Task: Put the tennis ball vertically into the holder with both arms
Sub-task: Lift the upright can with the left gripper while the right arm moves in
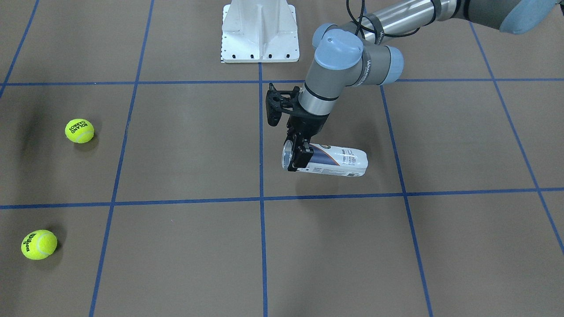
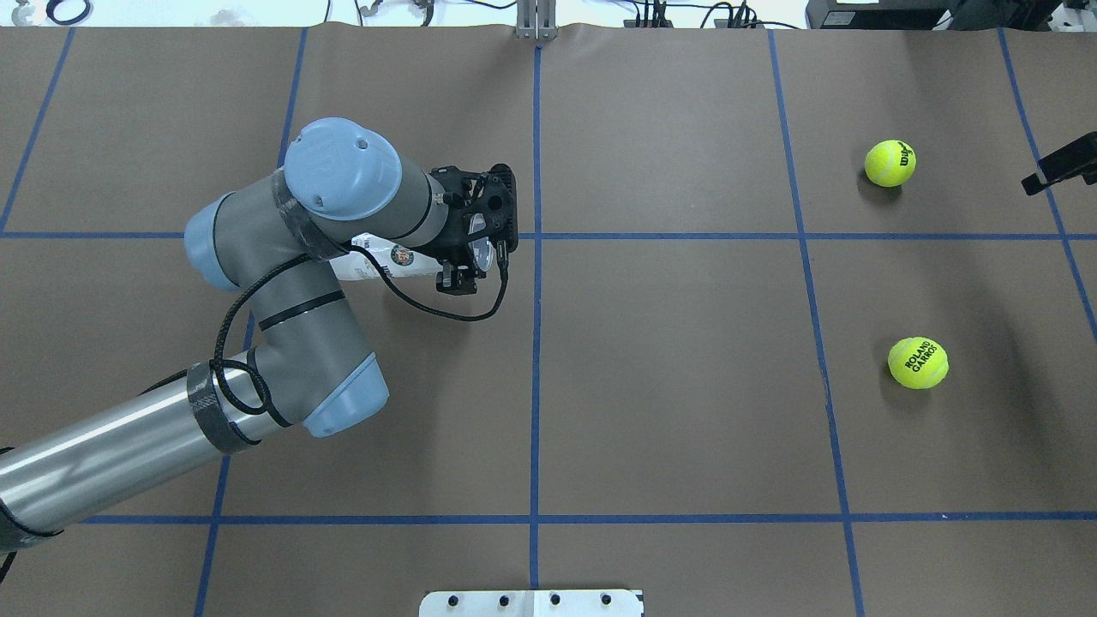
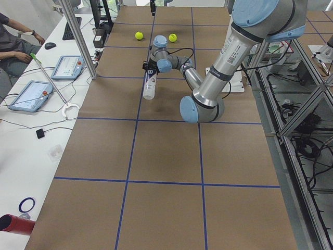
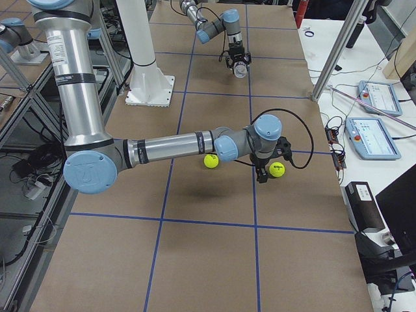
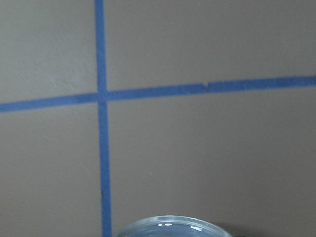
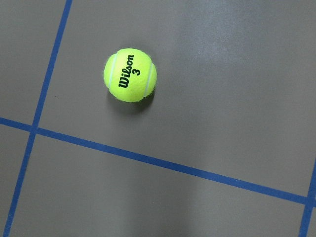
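The right gripper needs to next close on the sides of the yellow tennis ball (image 1: 79, 131) that lies nearer the white pedestal base.
My left gripper (image 1: 297, 156) is shut on the holder (image 1: 337, 161), a clear can with a white and navy label. It grips near the silver rim and holds the can lying level above the table. The holder also shows in the overhead view (image 2: 377, 260), and its rim (image 5: 168, 226) shows in the left wrist view. Two yellow tennis balls lie on the table on my right side: a Wilson ball (image 2: 890, 163) and a Roland Garros ball (image 2: 918, 362). My right gripper (image 4: 263, 174) hovers beside the Wilson ball (image 6: 130, 75). I cannot tell whether it is open or shut.
The white pedestal base (image 1: 260, 33) stands at the table's robot side. Blue tape lines (image 2: 536, 343) divide the brown table into squares. A desk with tablets (image 3: 31, 96) and a seated operator lies along the long side of the table opposite the white pedestal base.
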Controlling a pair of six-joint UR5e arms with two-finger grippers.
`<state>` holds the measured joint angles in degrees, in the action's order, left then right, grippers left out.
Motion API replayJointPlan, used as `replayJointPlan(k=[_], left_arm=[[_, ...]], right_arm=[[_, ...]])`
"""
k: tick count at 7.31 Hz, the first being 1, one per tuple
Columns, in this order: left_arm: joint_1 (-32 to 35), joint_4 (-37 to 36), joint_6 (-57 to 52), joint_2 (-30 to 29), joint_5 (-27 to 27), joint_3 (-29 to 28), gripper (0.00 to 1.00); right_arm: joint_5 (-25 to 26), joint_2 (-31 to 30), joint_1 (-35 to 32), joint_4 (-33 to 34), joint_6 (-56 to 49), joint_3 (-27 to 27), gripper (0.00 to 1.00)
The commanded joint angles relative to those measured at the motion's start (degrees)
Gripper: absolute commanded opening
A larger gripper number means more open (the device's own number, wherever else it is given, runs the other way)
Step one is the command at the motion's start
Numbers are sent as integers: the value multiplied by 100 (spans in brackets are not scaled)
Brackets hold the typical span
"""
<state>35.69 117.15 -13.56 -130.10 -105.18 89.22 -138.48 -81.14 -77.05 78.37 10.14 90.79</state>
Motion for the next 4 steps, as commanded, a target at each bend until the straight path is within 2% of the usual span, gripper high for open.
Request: replayJointPlan(k=[1,2,3,4], left_arm=[[69,1924,1551,37,216,-36,83],[17,3335,2385,72,548,-332,83],[-9,4793,3107,63,874,-944,83],[-53,5904,3375,37,1303,-1385,83]], right_arm=[[48,28,242,-251,101,18,99],[23,28,252,-252,232,35,99],[14,37,339,-261,582,96,99],[14,46,401,-270,629,192,99]])
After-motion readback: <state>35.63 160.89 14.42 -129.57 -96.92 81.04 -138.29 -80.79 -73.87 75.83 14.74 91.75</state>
